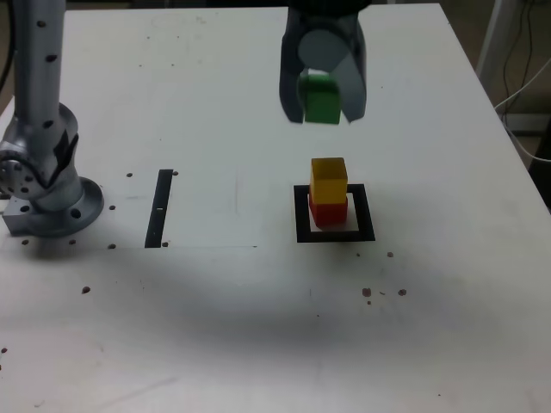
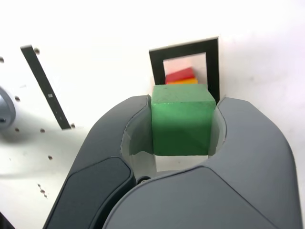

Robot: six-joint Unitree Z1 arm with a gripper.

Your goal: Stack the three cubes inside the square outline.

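My gripper is going to release the green cube on top of the yellow cube [image 1: 329, 169], which will finish the stack above the red cube. The green cube still hangs above the table.
My gripper [image 1: 324, 103] hangs in the air above the table, shut on the green cube [image 1: 321, 97], whose faces fill the gap between the dark fingers in the wrist view [image 2: 181, 119]. Below it and slightly nearer the camera, the yellow cube [image 1: 329, 179] sits on the red cube [image 1: 328, 211] inside the square outline [image 1: 335, 234]. In the wrist view only thin slivers of the red cube [image 2: 180, 75] and yellow cube [image 2: 183, 81] show past the green one, within the square outline [image 2: 213, 64].
The arm's grey base [image 1: 43, 185] stands at the exterior view's left. A thin black bar [image 1: 160, 207] lies on the white table [image 1: 258, 327] between base and outline. Small dark specks dot the table near the front.
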